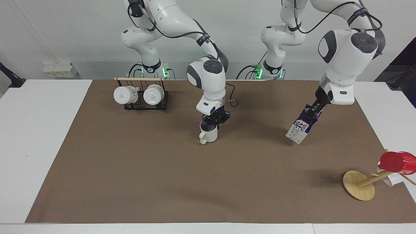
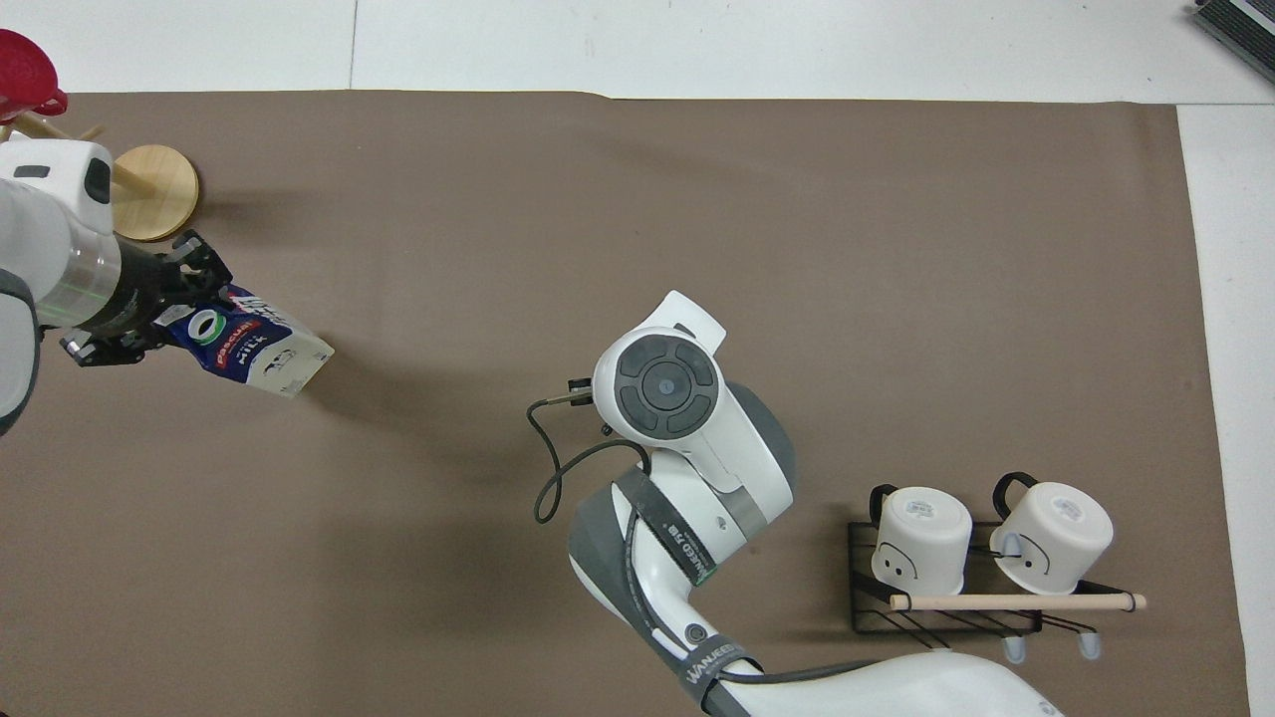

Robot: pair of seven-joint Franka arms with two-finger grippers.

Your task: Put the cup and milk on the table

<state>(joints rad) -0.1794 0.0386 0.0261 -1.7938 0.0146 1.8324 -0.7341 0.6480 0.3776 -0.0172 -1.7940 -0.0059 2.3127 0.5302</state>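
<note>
Next, my left gripper sets the milk carton down on the brown paper (image 2: 534, 390) next to the cream-white cup.
The cream-white cup (image 1: 208, 135) hangs upright from my right gripper (image 1: 213, 123), which is shut on its rim, low over the middle of the brown paper on the table (image 1: 130, 178). I cannot tell whether the cup touches the paper. In the overhead view the right arm's wrist hides the cup and the gripper. My left gripper (image 1: 312, 112) is shut on the top of the blue and white milk carton (image 1: 299, 129). It holds the carton tilted in the air over the paper toward the left arm's end. Gripper (image 2: 179, 309) and milk carton (image 2: 254, 344) also show in the overhead view.
A black rack with a wooden bar holds two white mugs (image 1: 141, 96) near the right arm's base, also seen overhead (image 2: 981, 558). A leaning wooden stand (image 1: 359, 185) carries a red cup (image 1: 395, 161) at the left arm's end, farther from the robots.
</note>
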